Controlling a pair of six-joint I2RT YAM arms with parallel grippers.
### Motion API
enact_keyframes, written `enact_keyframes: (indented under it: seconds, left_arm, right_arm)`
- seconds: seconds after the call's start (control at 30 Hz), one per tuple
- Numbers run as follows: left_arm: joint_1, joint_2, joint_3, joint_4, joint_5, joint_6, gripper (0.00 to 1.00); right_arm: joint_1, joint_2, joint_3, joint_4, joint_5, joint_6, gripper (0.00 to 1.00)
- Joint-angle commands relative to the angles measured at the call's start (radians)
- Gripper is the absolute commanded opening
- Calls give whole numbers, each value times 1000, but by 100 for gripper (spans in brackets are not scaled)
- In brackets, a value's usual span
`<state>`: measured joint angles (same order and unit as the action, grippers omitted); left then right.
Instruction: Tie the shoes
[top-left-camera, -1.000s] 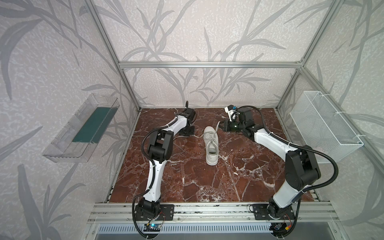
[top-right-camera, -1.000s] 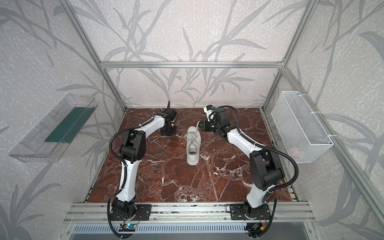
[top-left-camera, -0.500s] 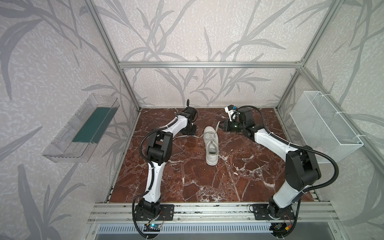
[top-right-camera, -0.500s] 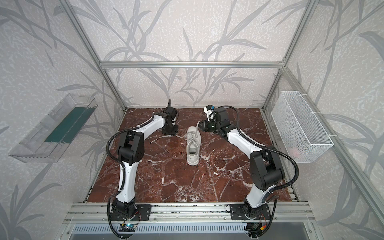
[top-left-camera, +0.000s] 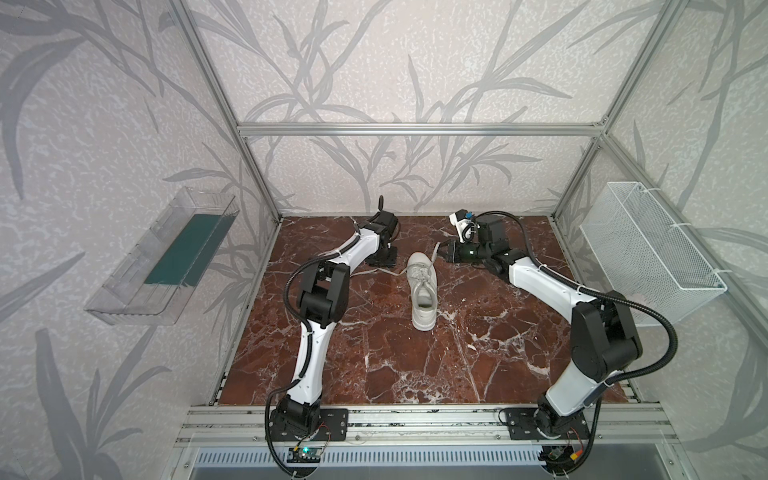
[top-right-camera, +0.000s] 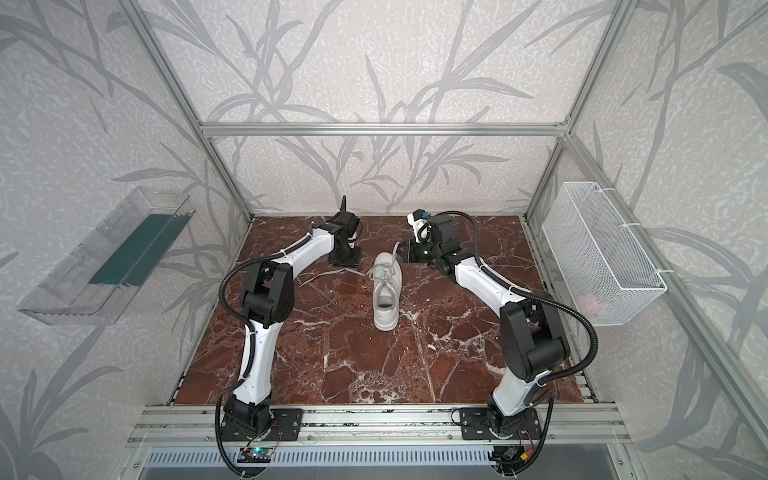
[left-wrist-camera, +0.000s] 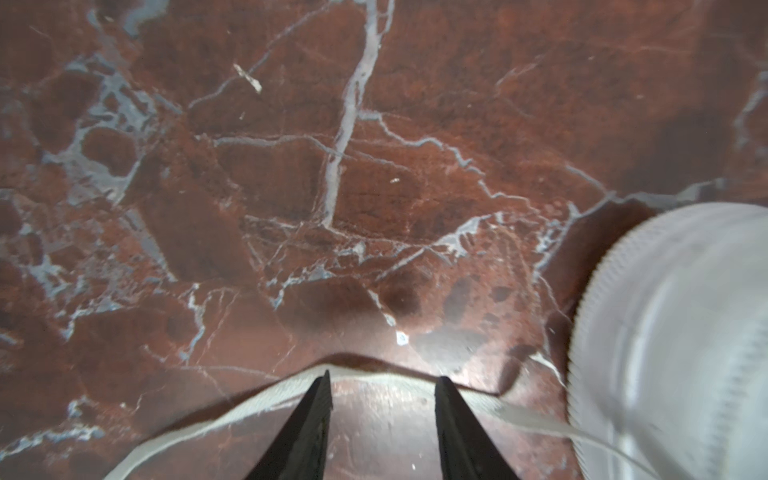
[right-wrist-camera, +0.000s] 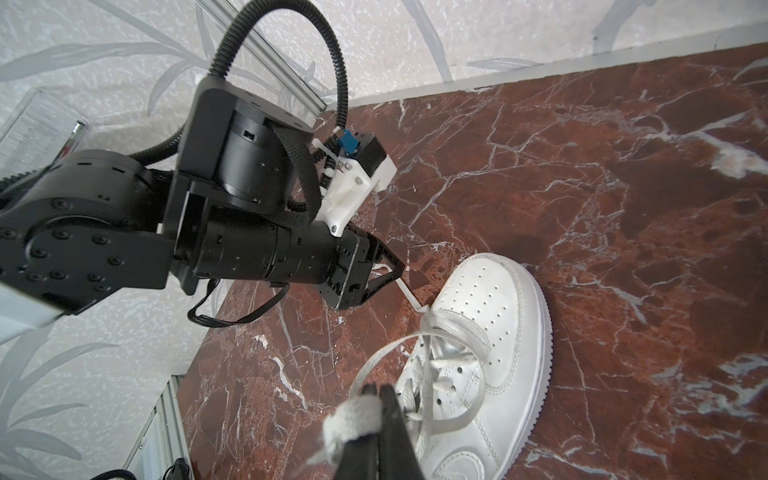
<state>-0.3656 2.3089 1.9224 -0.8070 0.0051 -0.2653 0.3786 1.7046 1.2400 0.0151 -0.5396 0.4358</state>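
Note:
The sneaker's eyelets have loose lace loops over them, so next my left gripper pinches the slack lace on the marble (left-wrist-camera: 384, 377) before both of my grippers pull apart.
A white sneaker, the shoes (top-left-camera: 424, 291) (top-right-camera: 386, 295), lies in the middle of the marble floor in both top views, toe toward the back wall. My left gripper (top-left-camera: 380, 262) (left-wrist-camera: 384, 376) points down at the floor just left of the toe. It is open, and its fingertips straddle a flat white lace (left-wrist-camera: 249, 409) (top-left-camera: 370, 272) that rests loose on the marble. My right gripper (top-left-camera: 444, 250) (right-wrist-camera: 380, 388) hovers right of the toe, shut on the other lace (right-wrist-camera: 353, 419), which wraps round one finger and runs in a slack loop back to the eyelets.
A clear plastic tray (top-left-camera: 166, 257) hangs on the left wall and a white wire basket (top-left-camera: 648, 249) on the right wall. Aluminium posts frame the red marble floor (top-left-camera: 415, 365). The back wall stands close behind both grippers.
My left gripper has gone from shut to open, and the lace under it now lies free on the floor. The right gripper and the sneaker have not moved.

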Motion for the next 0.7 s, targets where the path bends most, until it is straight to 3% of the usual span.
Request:
enact_keyframes:
  seconds: [0.0, 0.5, 0.67]
  left_arm:
    - [-7, 22, 27, -44, -27, -3, 44]
    - [-13, 32, -22, -31, -29, -23, 37]
    - [-18, 34, -40, -30, -51, -23, 30]
  right_arm:
    - [-3, -38, -7, -5, -5, -10, 0]
    - [-3, -32, -8, -4, -9, -8, 0]
    - [-3, -35, -13, -4, -8, -7, 0]
